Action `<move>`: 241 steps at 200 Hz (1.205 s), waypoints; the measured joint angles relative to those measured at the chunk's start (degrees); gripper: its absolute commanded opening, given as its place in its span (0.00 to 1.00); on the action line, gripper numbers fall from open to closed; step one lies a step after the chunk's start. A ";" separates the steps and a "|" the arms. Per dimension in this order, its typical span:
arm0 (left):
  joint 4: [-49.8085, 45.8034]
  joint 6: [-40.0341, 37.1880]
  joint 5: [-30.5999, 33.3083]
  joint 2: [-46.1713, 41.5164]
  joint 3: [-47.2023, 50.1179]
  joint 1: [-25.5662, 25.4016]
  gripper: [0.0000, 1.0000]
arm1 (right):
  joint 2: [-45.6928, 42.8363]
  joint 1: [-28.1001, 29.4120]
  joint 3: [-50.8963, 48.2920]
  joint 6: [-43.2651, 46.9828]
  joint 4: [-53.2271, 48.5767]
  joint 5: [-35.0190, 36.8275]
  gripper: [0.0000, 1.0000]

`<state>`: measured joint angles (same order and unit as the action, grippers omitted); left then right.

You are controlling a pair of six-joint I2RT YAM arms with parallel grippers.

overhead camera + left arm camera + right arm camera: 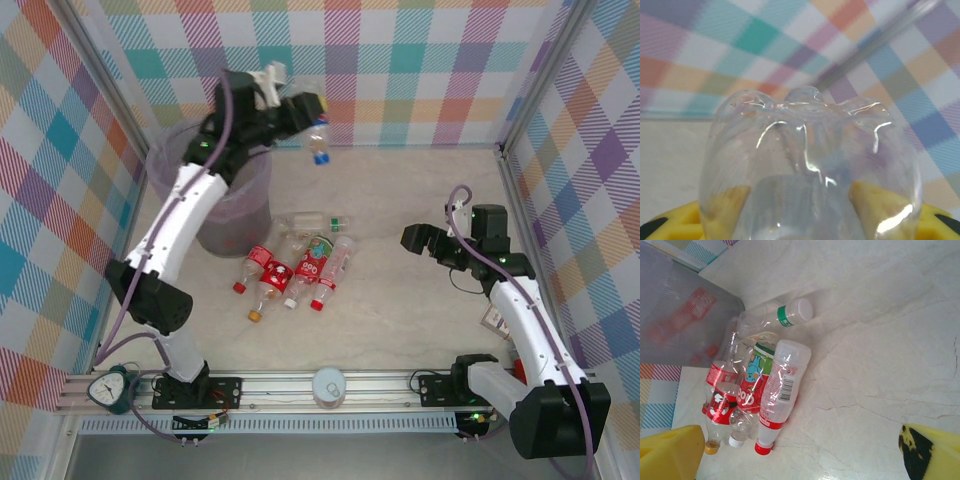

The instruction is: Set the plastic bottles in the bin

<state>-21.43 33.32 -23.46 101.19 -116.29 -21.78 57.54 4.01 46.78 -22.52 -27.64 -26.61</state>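
Note:
I will release the clear plastic bottle from my left gripper inside the grey translucent bin point(234, 167), below its open rim.
My left gripper point(306, 108) is raised near the back wall, shut on a clear plastic bottle point(317, 135) that hangs blue cap down, just right of the bin point(235, 215). In the left wrist view the bottle's base point(805, 145) sits between my yellow fingers point(876, 205). The grey translucent bin stands at the left, partly behind my left arm. Several plastic bottles point(300, 265) with red labels and caps lie in a heap in front of it. My right gripper point(413, 240) hovers open to the right of the heap. The right wrist view shows the heap point(777, 390), the bin wall point(680, 315) and my open right gripper point(800, 452).
Checked walls close in the table on three sides. A white round lid point(329, 385) and a green dial clock point(108, 388) sit on the front rail. One bottle with a green band and white cap point(785, 315) lies at the back of the heap. Bare tabletop point(880, 365) lies between heap and right arm.

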 measured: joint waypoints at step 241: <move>-26.03 -20.72 23.45 2.82 15.04 17.99 0.09 | 2.97 0.02 -5.77 -2.82 5.79 -5.22 1.00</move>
<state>-47.46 12.60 -0.01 104.01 -101.25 -3.79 60.51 4.03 41.01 -25.34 -21.85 -31.83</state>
